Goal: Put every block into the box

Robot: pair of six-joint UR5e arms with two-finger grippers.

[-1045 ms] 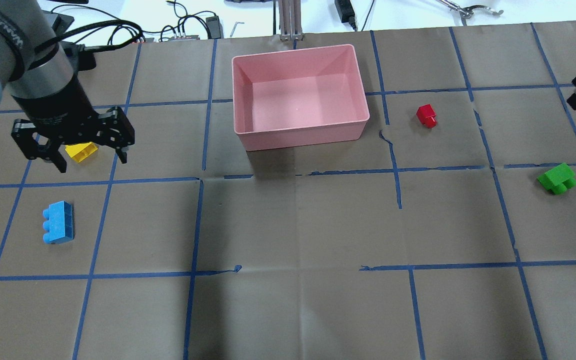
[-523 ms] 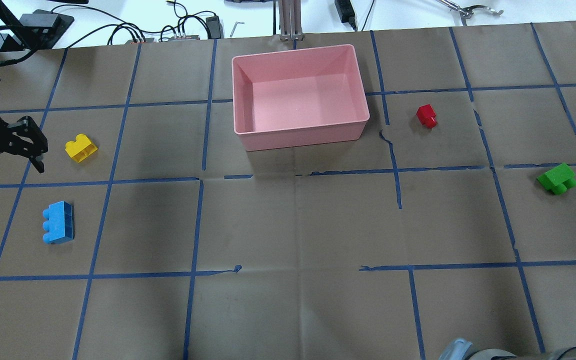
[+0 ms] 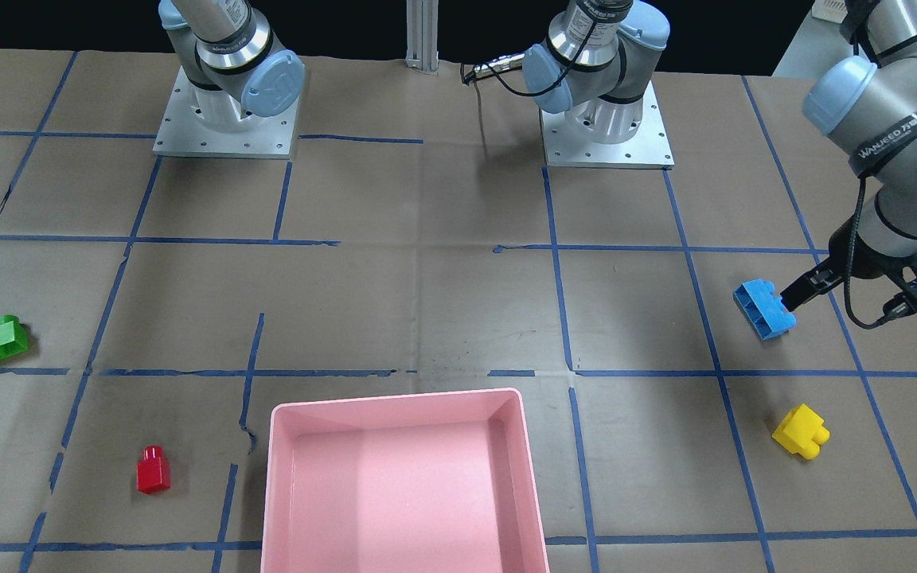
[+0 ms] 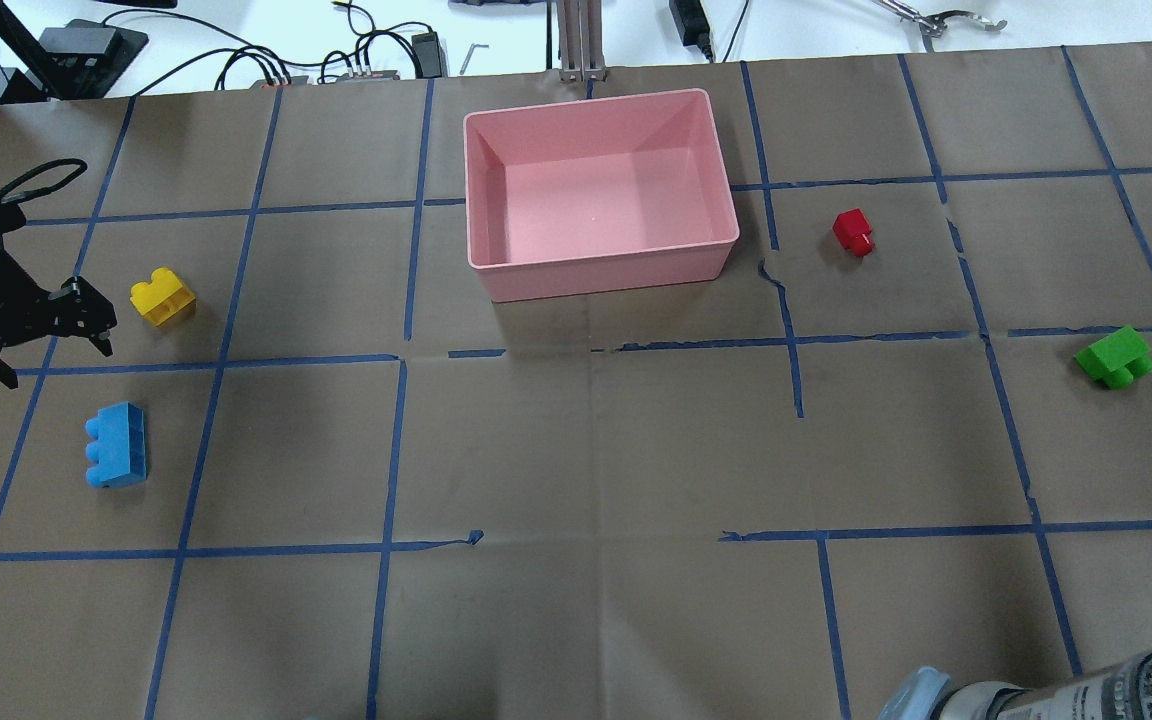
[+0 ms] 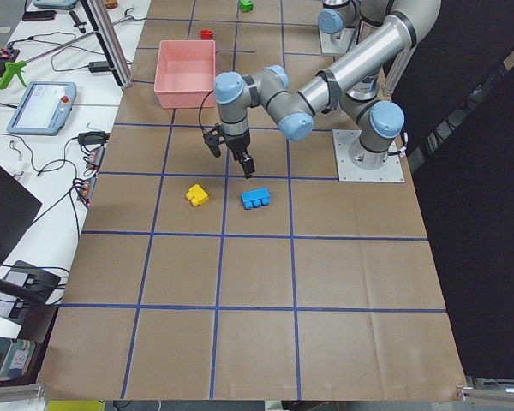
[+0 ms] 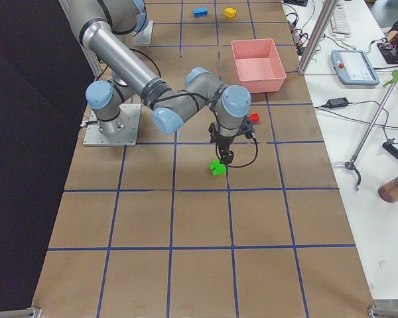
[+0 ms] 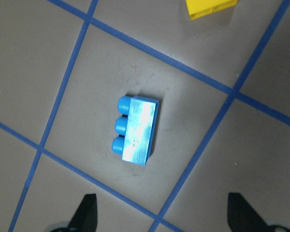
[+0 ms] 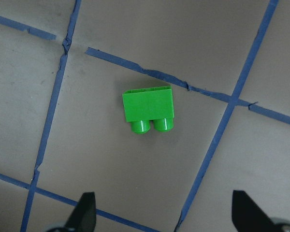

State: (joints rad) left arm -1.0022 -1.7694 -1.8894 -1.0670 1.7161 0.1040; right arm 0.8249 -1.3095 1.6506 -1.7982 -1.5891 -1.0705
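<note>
The blue block has a bumpy side and an opposite side. Next, my left gripper closes around the blue block's middle (image 3: 763,310) (image 7: 137,129), with one finger on each of those two sides.
The pink box (image 4: 601,268) stands empty at the table's far middle; it also shows in the front view (image 3: 395,401). The blue block (image 4: 117,445) and yellow block (image 4: 162,298) lie at the left, the red block (image 4: 853,231) and green block (image 4: 1115,357) at the right. My left gripper (image 4: 51,358) is open and empty above the table beside the blue block (image 7: 135,129); yellow (image 7: 210,7) shows at the left wrist view's top edge. My right gripper (image 8: 164,215) is open and empty above the green block (image 8: 149,108).
Brown paper with a blue tape grid covers the table. Cables and tools (image 4: 366,55) lie on the white bench beyond the far edge. The two arm bases (image 3: 606,127) stand on the robot's side. My right arm's elbow (image 4: 1036,690) shows at the overhead view's bottom right.
My left gripper moved left off the yellow block, then came slightly back towards the blue block. My right gripper left the overhead view's right edge; its arm now shows at bottom right.
</note>
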